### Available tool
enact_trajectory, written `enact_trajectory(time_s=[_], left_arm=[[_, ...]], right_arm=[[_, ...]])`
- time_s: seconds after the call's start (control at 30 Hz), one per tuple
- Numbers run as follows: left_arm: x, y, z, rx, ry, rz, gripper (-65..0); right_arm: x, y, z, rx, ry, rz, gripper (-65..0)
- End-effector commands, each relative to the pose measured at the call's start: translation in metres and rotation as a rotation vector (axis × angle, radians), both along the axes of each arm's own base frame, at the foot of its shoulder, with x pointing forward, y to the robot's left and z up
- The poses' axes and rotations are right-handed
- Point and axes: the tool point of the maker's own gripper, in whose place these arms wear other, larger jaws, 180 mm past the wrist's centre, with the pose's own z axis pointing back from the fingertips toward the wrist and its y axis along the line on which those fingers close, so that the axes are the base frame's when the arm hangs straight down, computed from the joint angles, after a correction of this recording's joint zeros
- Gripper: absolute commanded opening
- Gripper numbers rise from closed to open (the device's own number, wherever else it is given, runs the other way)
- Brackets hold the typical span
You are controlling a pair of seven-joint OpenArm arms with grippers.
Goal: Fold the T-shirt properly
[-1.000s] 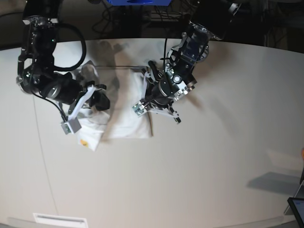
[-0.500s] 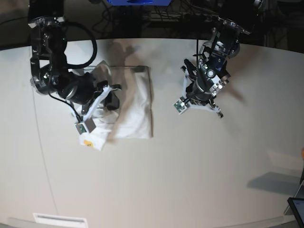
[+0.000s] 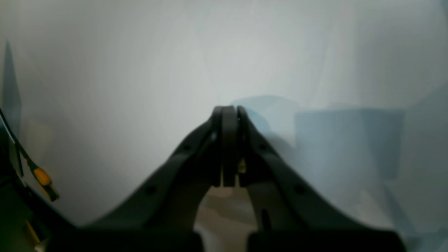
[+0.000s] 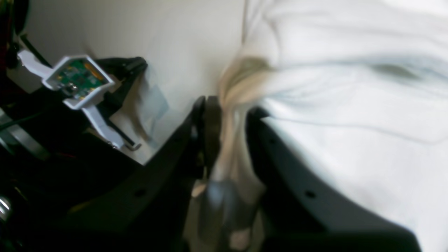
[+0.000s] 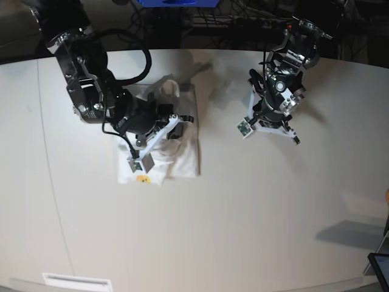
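I'll release the T-shirt's bunched fold with my right gripper at the shirt's edge (image 5: 209,105), on the side toward my left gripper.
The white T-shirt (image 5: 185,155) lies partly folded on the table left of centre, with a small yellow spot of print at its lower left corner. My right gripper (image 5: 169,129) holds part of it up above the table. In the right wrist view the right gripper (image 4: 229,108) is shut on a bunched fold of the T-shirt (image 4: 350,140), which spreads out to the right. My left gripper (image 5: 267,126) hovers over bare table to the right of the shirt, apart from it. In the left wrist view the left gripper (image 3: 229,112) is shut with nothing in it.
The pale table (image 5: 243,219) curves away into dark clutter and cables at the back. A dark screen corner (image 5: 380,267) sits at the bottom right edge. A white strip (image 5: 76,281) lies at the front left. The other arm's camera board (image 4: 75,78) shows in the right wrist view.
My left gripper has left the shirt's right edge and moved off to the right. My right arm has swung right, carrying the left part of the cloth over the shirt.
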Motion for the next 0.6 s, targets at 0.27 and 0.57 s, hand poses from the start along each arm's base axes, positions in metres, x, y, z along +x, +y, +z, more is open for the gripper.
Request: enact_trajectory(time_s=[0.27,0.57], left_arm=[[-0.012,0.015,-0.004,0.042,0.036,0.006,-65.0],[-0.013,0.012,-0.005,0.033,0.038,0.007,-65.0]], right_arm=[[0.001,0.002,-0.018,-0.184,-0.035,-0.051,-65.0],[0.001,0.014,-0.016,-0.259,-0.111,-0.088,-65.0]])
